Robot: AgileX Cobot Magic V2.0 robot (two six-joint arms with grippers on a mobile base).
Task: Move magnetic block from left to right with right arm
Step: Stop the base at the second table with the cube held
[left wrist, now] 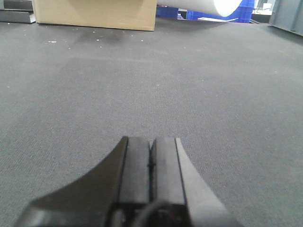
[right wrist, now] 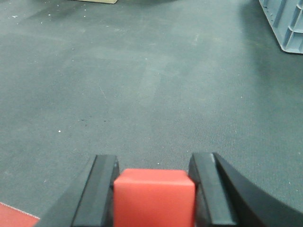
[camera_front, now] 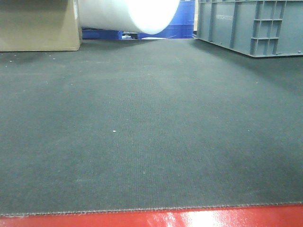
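Observation:
Next, my right gripper sets the magnetic block free on the mat point(camera_front: 193, 116) point(right wrist: 125, 135), in the spot between the white speck and the grey crate.
In the right wrist view the magnetic block point(right wrist: 154, 198), a plain red cube, sits between the two black fingers of my right gripper point(right wrist: 155, 160). Both fingers press against its sides, so the gripper is shut on it. The block is over the dark green-grey mat point(right wrist: 151, 85), close to the mat's near edge. In the left wrist view my left gripper point(left wrist: 151, 140) is shut, its pads touching with nothing between them, low over the mat point(left wrist: 151, 75). Neither gripper nor the block shows in the front view.
A grey plastic crate point(camera_front: 251, 26) stands at the back right, its corner also in the right wrist view point(right wrist: 286, 23). A cardboard box point(camera_front: 38, 26) and a white roll point(camera_front: 128, 14) stand at the back left. The red table frame point(camera_front: 151, 218) borders the mat's near edge.

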